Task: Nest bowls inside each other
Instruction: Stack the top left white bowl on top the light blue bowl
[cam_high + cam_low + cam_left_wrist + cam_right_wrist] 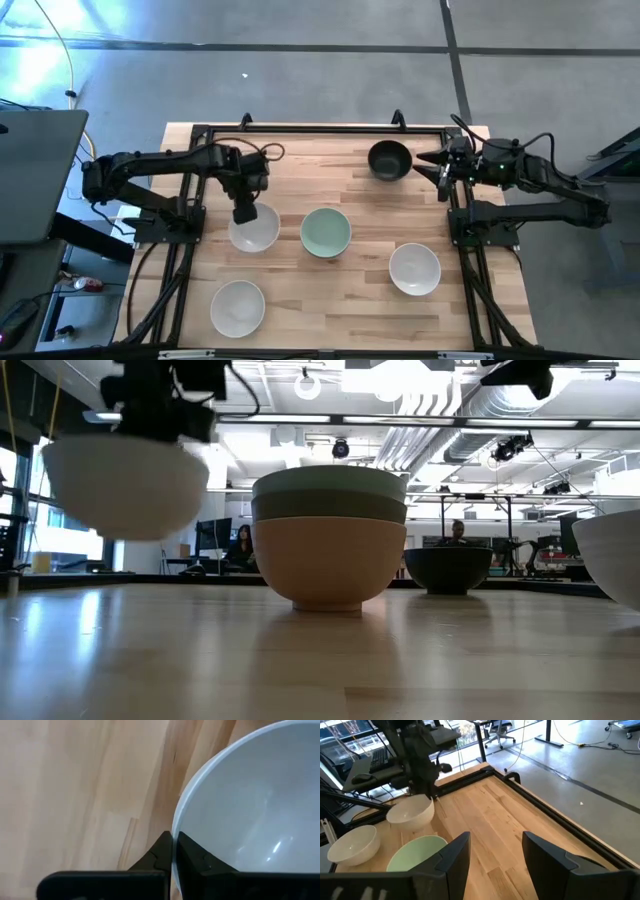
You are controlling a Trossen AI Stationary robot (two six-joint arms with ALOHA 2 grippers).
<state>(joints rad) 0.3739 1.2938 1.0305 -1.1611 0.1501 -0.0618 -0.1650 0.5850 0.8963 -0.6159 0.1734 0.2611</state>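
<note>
I will let go of the white bowl with my left gripper inside the mint bowl (pixel 327 234) on top of the stack. The white bowl now hangs above the tabletop.
My left gripper (pixel 245 212) is shut on a white bowl (pixel 256 229), which hangs above the tabletop in the low view (pixel 125 485). To its right stands a stack: a peach bowl (pixel 325 570) at the bottom with a grey-taupe bowl (pixel 330 510) and a mint bowl (pixel 326 232) nested in it. A black bowl (pixel 389 160) sits near the far edge. My right gripper (pixel 420 160) is open just right of it and touches nothing. Two more white bowls rest on their bases, one near right (pixel 414 268) and one near left (pixel 238 306). My left gripper pinches the white bowl's rim (pixel 174 837), one finger (pixel 197 862) inside the bowl and one (pixel 157 857) outside. The fingers come from above, pointing down, at the rim's far-left part. The bowl is lifted clear of the table, upright and slightly tilted.
A black frame rail (pixel 320 128) runs along the far edge and arm mounts stand at both sides (pixel 165 215). Bare wood lies in the middle of the near half (pixel 330 300) and left of the black bowl (pixel 310 170). People sit in the room behind (pixel 240 545).
</note>
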